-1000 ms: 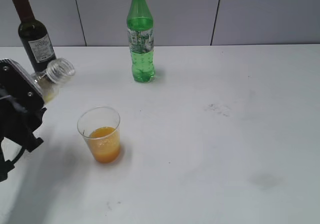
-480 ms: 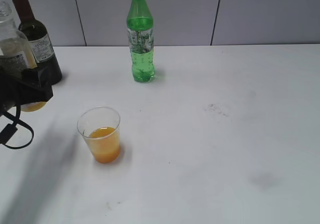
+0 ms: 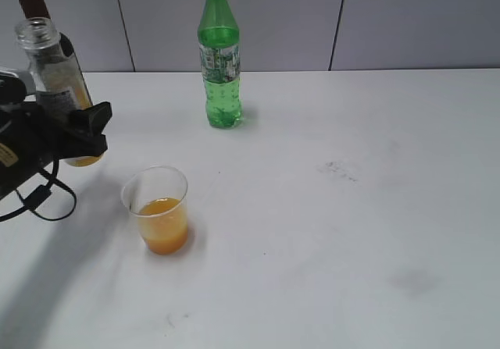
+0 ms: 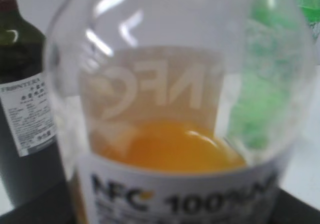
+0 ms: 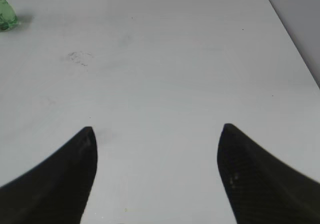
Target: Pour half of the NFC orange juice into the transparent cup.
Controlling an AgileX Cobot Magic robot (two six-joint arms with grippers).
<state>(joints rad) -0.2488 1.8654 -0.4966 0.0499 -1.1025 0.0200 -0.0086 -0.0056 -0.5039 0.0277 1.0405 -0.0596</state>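
Observation:
The robot's left gripper should set the NFC orange juice bottle down on the table (image 3: 125, 156) between the dark wine bottle and the transparent cup.
My left gripper (image 3: 82, 126) is shut on the NFC orange juice bottle (image 3: 56, 76), which stands nearly upright with its open neck up, at the table's left. It fills the left wrist view (image 4: 175, 149), with orange liquid low in it above the white label. The transparent cup (image 3: 156, 208) stands on the table to the right and in front of the bottle, apart from it, with orange juice in its lower part. My right gripper (image 5: 157, 134) is open and empty over bare table; it does not show in the exterior view.
A dark wine bottle (image 3: 31, 1) stands right behind the held bottle, also in the left wrist view (image 4: 22, 108). A tall green bottle with a yellow cap (image 3: 219, 56) stands at the back middle; its base shows in the right wrist view (image 5: 6, 16). A grey wall runs behind the white table (image 3: 351, 208).
The juice bottle has swung from tilted, neck toward the cup, to nearly upright. My left gripper has moved right with it, toward the cup. The cup's juice level looks the same.

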